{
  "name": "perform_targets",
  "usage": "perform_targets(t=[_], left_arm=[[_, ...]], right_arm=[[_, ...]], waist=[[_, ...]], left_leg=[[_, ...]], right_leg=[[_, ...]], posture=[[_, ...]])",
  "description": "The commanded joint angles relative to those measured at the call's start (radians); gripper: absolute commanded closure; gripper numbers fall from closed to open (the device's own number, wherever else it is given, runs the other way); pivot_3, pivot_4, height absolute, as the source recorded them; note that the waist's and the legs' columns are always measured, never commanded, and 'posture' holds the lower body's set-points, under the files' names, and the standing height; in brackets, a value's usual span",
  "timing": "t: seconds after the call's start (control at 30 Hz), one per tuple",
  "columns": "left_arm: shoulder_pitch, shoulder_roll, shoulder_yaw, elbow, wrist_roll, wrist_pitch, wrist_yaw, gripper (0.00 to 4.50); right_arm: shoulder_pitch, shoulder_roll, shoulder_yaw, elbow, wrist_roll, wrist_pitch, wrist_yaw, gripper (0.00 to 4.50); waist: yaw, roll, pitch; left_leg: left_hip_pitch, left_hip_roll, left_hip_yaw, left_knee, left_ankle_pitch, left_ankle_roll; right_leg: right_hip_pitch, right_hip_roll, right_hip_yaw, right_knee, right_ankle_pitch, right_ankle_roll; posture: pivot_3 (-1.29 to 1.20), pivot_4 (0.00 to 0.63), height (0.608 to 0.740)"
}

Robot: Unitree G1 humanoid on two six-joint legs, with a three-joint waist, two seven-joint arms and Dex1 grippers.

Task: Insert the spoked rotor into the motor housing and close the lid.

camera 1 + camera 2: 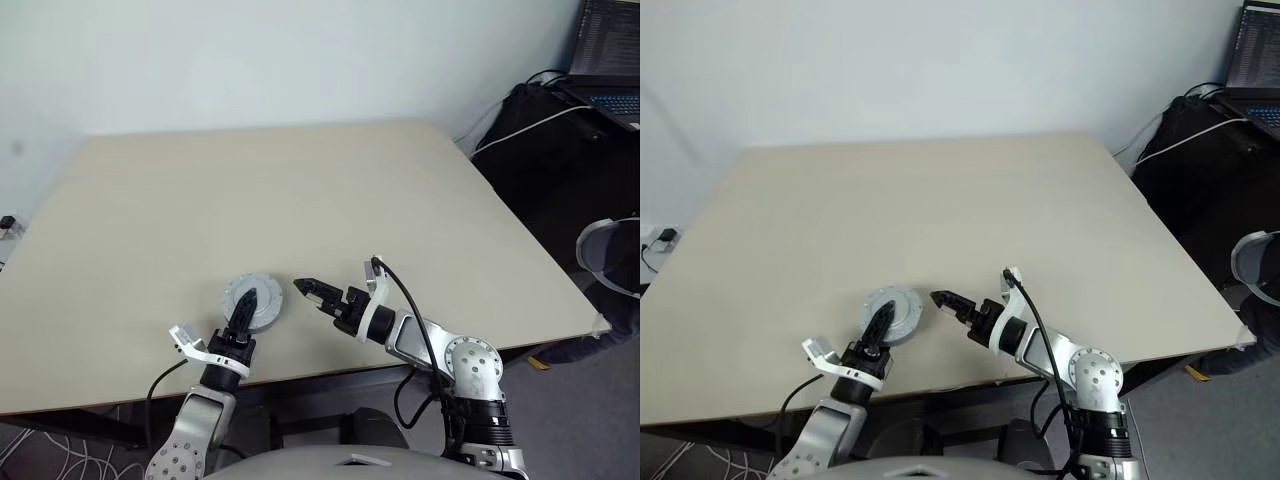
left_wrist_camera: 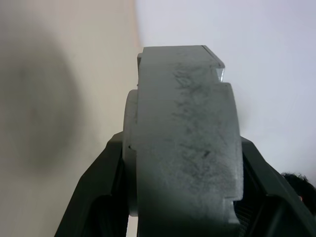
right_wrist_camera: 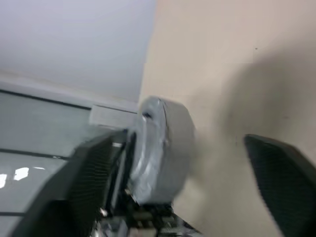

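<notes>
Next, I will release the round grey disc from my left gripper on the bare beige table (image 1: 213,252), well forward and to the left of where I hold it now.
A round grey disc, the motor housing, is held up above the table near its front edge with a grey face toward the head camera. My left gripper (image 1: 243,318) reaches over it from the near side. In the left wrist view the thick notched motor housing (image 2: 185,148) stands between the two black fingers (image 2: 94,197), which press its sides, so the gripper is shut on it. My right gripper (image 1: 308,290) hovers just right of the motor housing, apart from it and open; its wrist view has the motor housing (image 3: 160,148) beyond widely spread fingers (image 3: 284,182). The spoked rotor is hidden, and the motor housing is in view, held in my left gripper.
The beige table (image 1: 300,190) stretches wide behind the grippers, its front edge close under the arms. Off its right side are a dark bag with a white cable (image 1: 540,125), a laptop (image 1: 610,60) and a grey rounded object (image 1: 608,258).
</notes>
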Motion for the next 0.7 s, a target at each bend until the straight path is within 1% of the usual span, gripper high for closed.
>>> perform_targets(t=[0.03,0.13,0.23,0.33,0.43,0.7], left_arm=[[-0.114,-0.080,0.024,-0.002,0.013,-0.051,0.028,2.38],[-0.169,-0.060,0.060,0.041,0.028,-0.090,0.072,2.38],[-0.247,-0.031,0.124,0.114,0.043,-0.120,0.097,2.38],[-0.321,-0.010,0.181,0.184,0.059,-0.147,0.111,2.38],[-0.380,0.001,0.230,0.238,0.071,-0.155,0.120,2.38],[-0.531,0.009,0.328,0.396,0.155,-0.173,0.160,2.38]], right_arm=[[0.006,-0.115,0.111,-0.150,-0.195,-0.089,0.103,0.00],[0.033,-0.200,0.210,-0.206,-0.392,-0.237,0.193,0.00],[0.069,-0.238,0.272,-0.234,-0.560,-0.422,0.281,0.00],[0.102,-0.303,0.366,-0.233,-0.759,-0.625,0.378,0.00],[0.133,-0.309,0.384,-0.214,-0.835,-0.741,0.426,0.00],[0.177,-0.306,0.377,-0.150,-1.024,-0.944,0.437,0.00]], waist=[[0.001,0.000,0.000],[0.008,-0.003,-0.001],[0.011,-0.005,-0.001],[0.011,-0.006,-0.002],[0.010,-0.013,-0.006],[0.014,-0.018,-0.006]], left_leg=[[0.000,0.000,0.000,0.000,0.000,0.000],[0.000,-0.001,0.000,0.002,0.000,0.001],[0.001,0.000,-0.001,0.003,0.000,0.001],[0.001,-0.001,0.000,0.004,0.000,0.001],[0.001,-0.001,0.000,0.004,0.000,0.001],[0.003,-0.001,-0.001,0.009,-0.001,0.002]], right_leg=[[0.000,0.000,0.000,0.000,0.000,0.000],[0.001,0.000,0.000,0.000,0.000,0.000],[0.001,0.001,-0.001,0.001,0.001,0.000],[0.003,0.001,0.000,0.001,0.002,0.000],[0.003,0.001,0.000,0.000,0.002,0.001],[0.007,0.001,0.000,0.000,0.004,0.003]], posture=[[0.00,0.000,0.740],[0.00,0.000,0.740],[0.00,0.000,0.740],[0.00,0.000,0.740],[0.00,0.000,0.740],[0.00,0.000,0.740]])
